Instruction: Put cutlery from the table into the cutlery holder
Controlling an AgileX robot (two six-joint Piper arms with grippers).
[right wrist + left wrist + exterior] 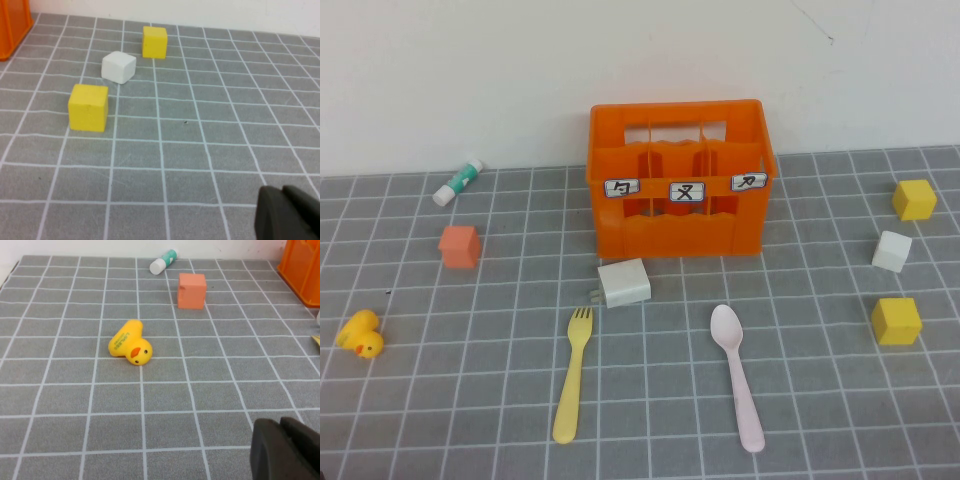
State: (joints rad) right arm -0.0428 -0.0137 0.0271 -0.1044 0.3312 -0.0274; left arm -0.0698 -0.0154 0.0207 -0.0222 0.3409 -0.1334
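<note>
The yellow fork is next for my left gripper, which should go to it and close around the middle of the fork's handle (573, 377), slightly toward the fork's teeth.
A yellow fork (572, 374) lies on the grey table (470, 400), tines toward the orange cutlery holder (678, 180). A pale pink spoon (737, 374) lies to its right, bowl toward the holder. The holder stands at the back centre with three white labels; its corner shows in the left wrist view (303, 270) and in the right wrist view (14, 25). Neither arm shows in the high view. My left gripper (282, 442) hovers over bare tiles, its fingers together and empty. My right gripper (285, 212) hovers over bare tiles, its fingers together and empty.
A white charger plug (623, 283) lies between the fork and the holder. On the left are a rubber duck (361, 334), a salmon cube (459, 246) and a small tube (458, 181). On the right are two yellow cubes (896, 320) (914, 199) and a white cube (891, 250).
</note>
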